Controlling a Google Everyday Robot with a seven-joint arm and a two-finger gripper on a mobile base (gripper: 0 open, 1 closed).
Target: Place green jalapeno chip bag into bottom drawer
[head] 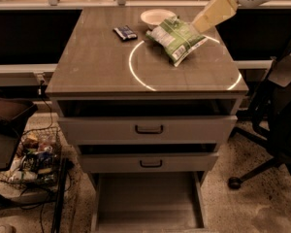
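Next, I close my gripper on the middle of the long side [187, 37] of the green jalapeno chip bag, on the side that faces away from the small dark packet.
The green jalapeno chip bag [176, 38], green and white and crinkly, lies on the back right of the cabinet top, inside a white circle mark. My gripper [200, 25], a pale yellowish wedge, reaches in from the upper right and its tip is at the bag's upper right edge. The bottom drawer [148, 200] is pulled out at floor level, a shallow grey tray with nothing in it.
A small dark flat packet [125, 32] sits left of the bag and a white bowl [155, 17] behind it. Two upper drawers with dark handles [149, 129] are slightly ajar. An office chair [281, 110] stands at the right. A wire basket [31, 157] of clutter sits on the floor at the left.
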